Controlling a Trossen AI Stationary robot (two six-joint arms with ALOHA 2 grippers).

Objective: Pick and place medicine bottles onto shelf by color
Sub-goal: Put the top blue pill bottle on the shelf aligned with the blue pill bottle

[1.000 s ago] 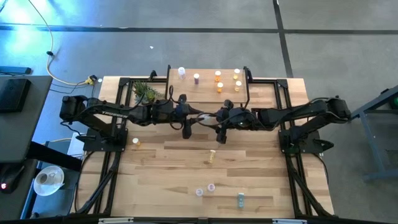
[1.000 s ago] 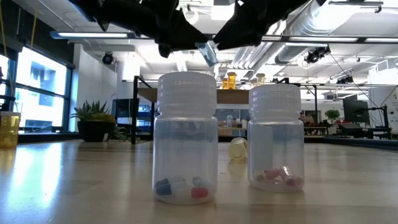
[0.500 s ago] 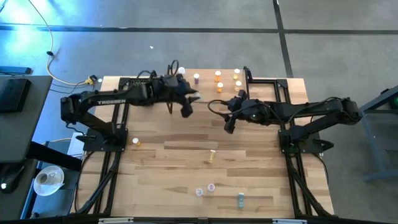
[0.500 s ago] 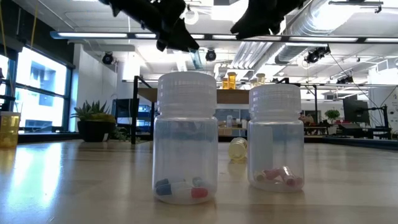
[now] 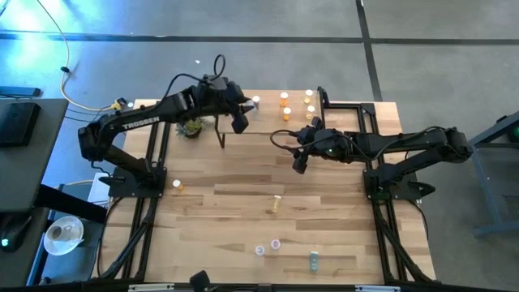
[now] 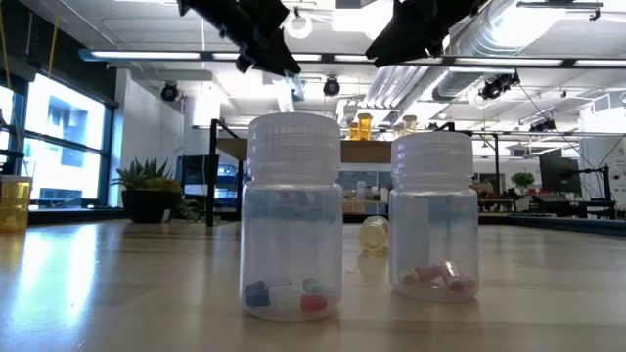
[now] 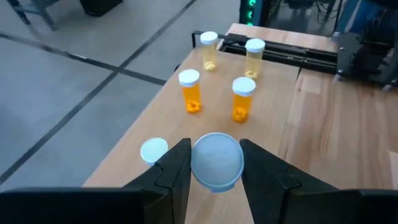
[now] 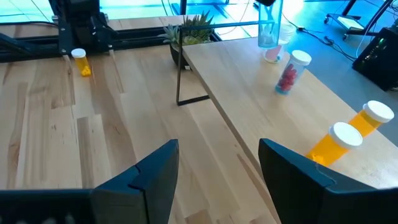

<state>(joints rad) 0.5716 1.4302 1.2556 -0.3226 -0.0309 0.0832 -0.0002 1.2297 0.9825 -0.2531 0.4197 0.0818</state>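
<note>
Next, I let go of the bluish bottle, now hanging over the shelf, on the shelf [image 5: 255,119] [image 7: 213,200] with my left gripper, just in front of the pinkish bottle.
My left gripper [image 5: 240,122] hangs over the left part of the shelf [image 5: 272,123], shut on a clear bluish medicine bottle [image 8: 269,28] with a white cap. On the shelf stand two orange bottles [image 7: 190,91], two yellow ones [image 7: 209,50] and pinkish ones [image 8: 288,71]. My right gripper [image 5: 299,162] stands open above the table, just in front of the shelf, with nothing between its fingers. More bottles rest on the table: an orange one [image 5: 177,185], a yellow one lying down [image 5: 276,203], two pale ones [image 5: 268,246] and a teal one [image 5: 313,259]. My left gripper pinches the bottle's white cap [image 7: 216,163] between its two fingers, one on each side. The fingers come slanting down from the table's left and near side. The bottle hangs upright below them [image 6: 290,93], clear of the shelf.
A small potted plant [image 5: 192,126] stands beside the shelf's left legs, under my left arm. Black frame rails run along both sides of the table [image 5: 243,219].
My left gripper has carried the bluish bottle up and toward the far edge, swinging from the table's middle to above the shelf's left part, still shut on it. My right gripper has drawn back a little toward the right and up, then kept still.
</note>
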